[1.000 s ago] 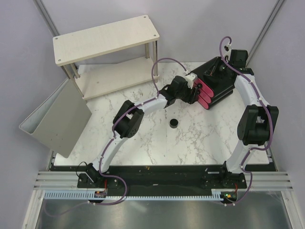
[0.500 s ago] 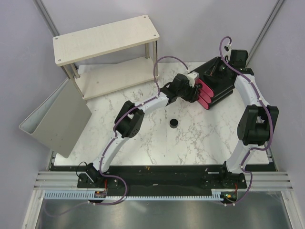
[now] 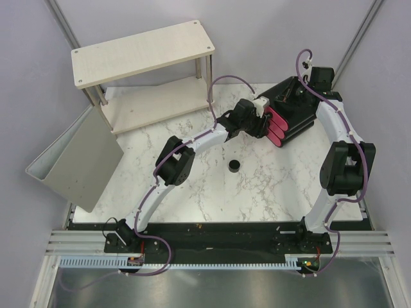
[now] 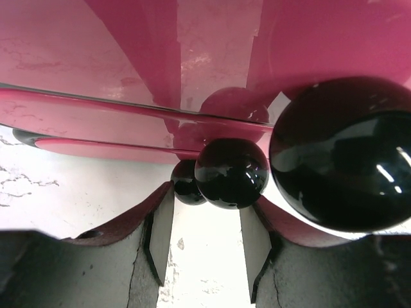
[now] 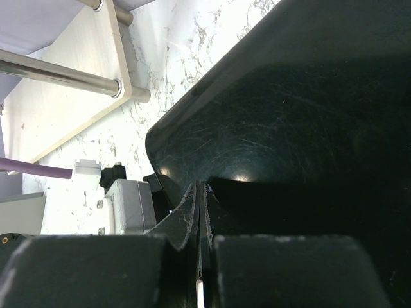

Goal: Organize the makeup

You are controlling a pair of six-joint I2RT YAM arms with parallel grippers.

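Observation:
The middle black knob is in front of the bottom knob at my fingers, so next my left gripper backs away, turns and takes the bottom knob (image 4: pixel 184 186) from lower down.
A round black jar (image 3: pixel 234 165) sits alone on the marble table. The other makeup is out of view. The black box with pink drawer fronts (image 3: pixel 290 115) stands at the back right. My left gripper (image 3: pixel 261 124) is open at the drawer fronts (image 4: pixel 96 115). In the left wrist view the gripper (image 4: pixel 207 200) has its fingertips on either side of the middle black knob (image 4: pixel 231 173), and two more knobs sit beside it. My right gripper (image 3: pixel 298 93) rests on the box top. In the right wrist view it (image 5: pixel 200 189) is shut, with its tips against the black surface (image 5: pixel 308 128).
A light wooden two-tier shelf (image 3: pixel 141 51) stands at the back left and also shows in the right wrist view (image 5: pixel 58 96). A grey bin (image 3: pixel 77 160) leans at the table's left edge. The left arm stretches across the table's middle.
My left gripper has moved slightly right, closer to the pink drawer fronts. The right arm and the jar have not moved.

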